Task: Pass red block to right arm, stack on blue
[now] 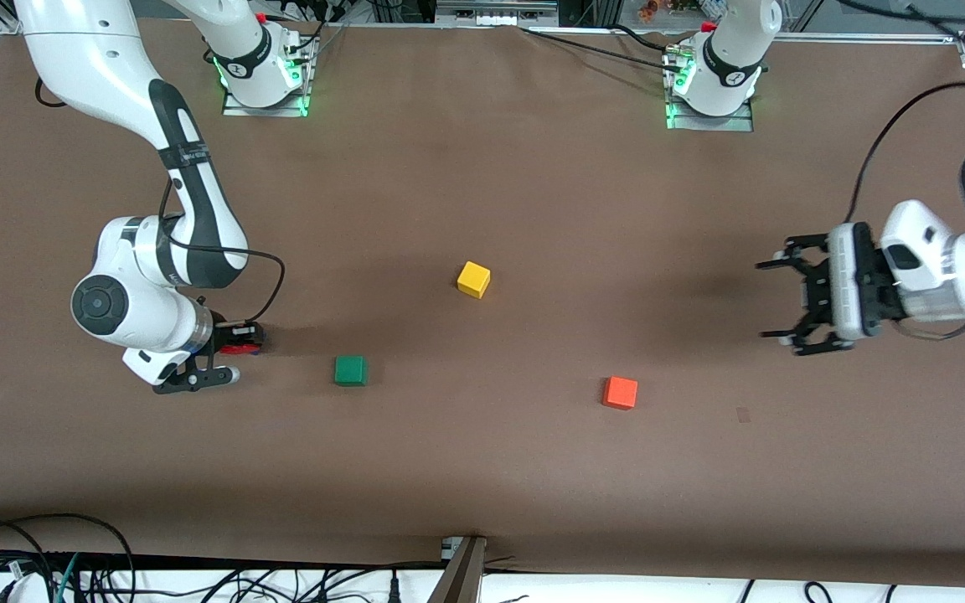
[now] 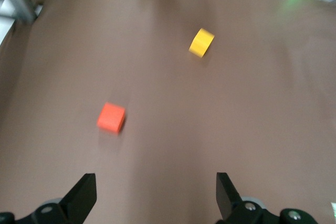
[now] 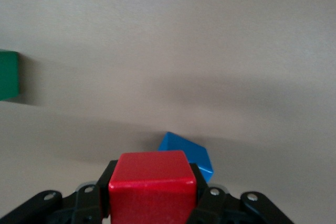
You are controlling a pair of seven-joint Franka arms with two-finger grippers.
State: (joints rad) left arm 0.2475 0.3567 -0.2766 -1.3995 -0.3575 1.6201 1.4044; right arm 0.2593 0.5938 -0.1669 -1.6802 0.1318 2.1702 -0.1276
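Note:
The robot's right gripper will set the red block down on top of the angled blue cube (image 1: 235,338) (image 3: 181,177) near the green cube.
My right gripper (image 1: 241,339) is shut on the red block (image 1: 239,337), low over the table at the right arm's end. In the right wrist view the red block (image 3: 152,187) fills the space between the black fingers. The blue cube (image 3: 188,156) lies on the table just past it, turned at an angle and partly hidden by it. In the front view the blue cube is hidden. My left gripper (image 1: 771,300) is open and empty above the table at the left arm's end. It also shows in the left wrist view (image 2: 156,192).
A green cube (image 1: 350,370) lies beside my right gripper, toward the table's middle. A yellow cube (image 1: 474,279) sits mid-table. An orange cube (image 1: 620,392) lies nearer the front camera, toward the left arm's end. Cables run along the table's front edge.

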